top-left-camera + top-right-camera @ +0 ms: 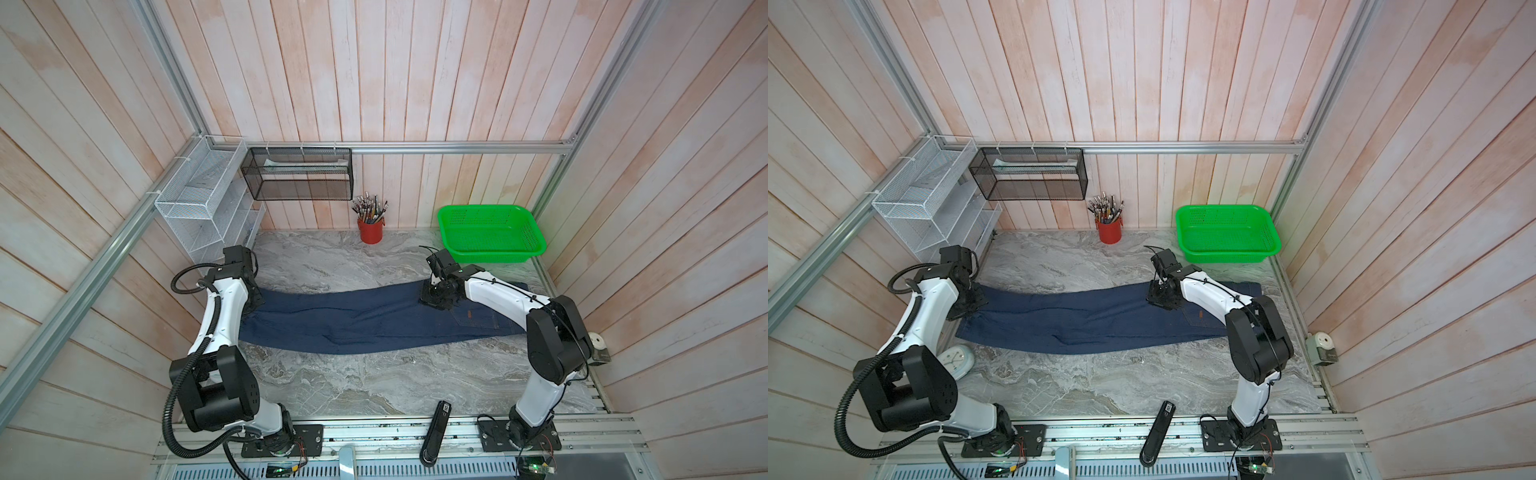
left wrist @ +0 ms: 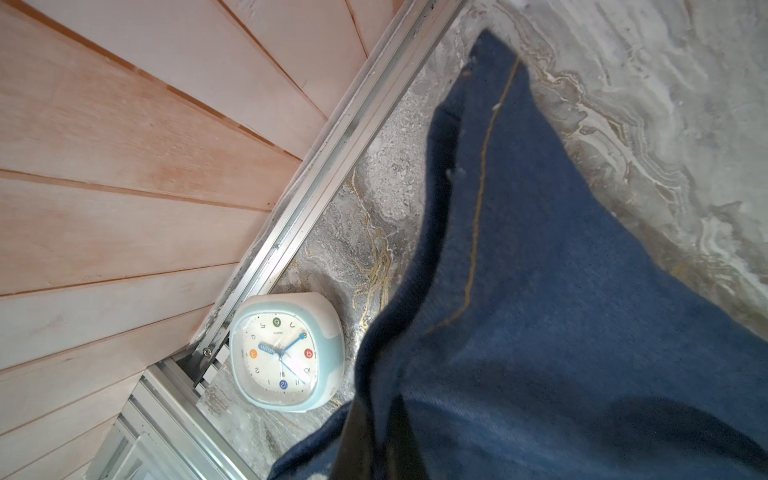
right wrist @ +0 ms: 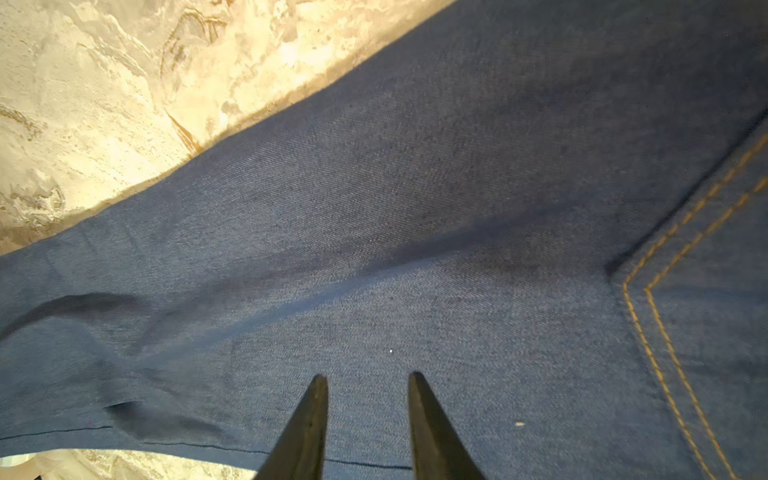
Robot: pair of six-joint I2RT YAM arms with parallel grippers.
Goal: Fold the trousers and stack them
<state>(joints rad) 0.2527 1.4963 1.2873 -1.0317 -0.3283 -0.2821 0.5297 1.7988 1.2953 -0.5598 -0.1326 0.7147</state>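
Note:
My left gripper will let go of the leg ends on the thigh part [image 1: 427,316] just short of the back pocket.
The dark blue denim trousers [image 1: 365,320] [image 1: 1092,318] lie stretched left to right across the marble table [image 1: 374,386], legs doubled over each other, back pocket with tan stitching [image 3: 706,291] towards the right. My left gripper [image 1: 971,305] [image 2: 382,440] is shut on the leg ends at the left, with a bunch of denim [image 2: 540,332] pinched and lifted between its jaws. My right gripper [image 1: 436,300] [image 3: 368,378] hovers over the thigh part, closer to the near edge than the far one. Its fingers stand apart, with flat cloth under them and nothing between.
A green basket [image 1: 490,235] stands at the back right and a red pen cup [image 1: 370,232] at the back middle. A white wire rack [image 1: 199,199] and black mesh box [image 1: 299,174] hang at the back left. A pale blue clock [image 2: 286,353] [image 1: 957,359] sits by the left rail, close to the leg ends. A black handheld device [image 1: 436,432] lies on the front edge.

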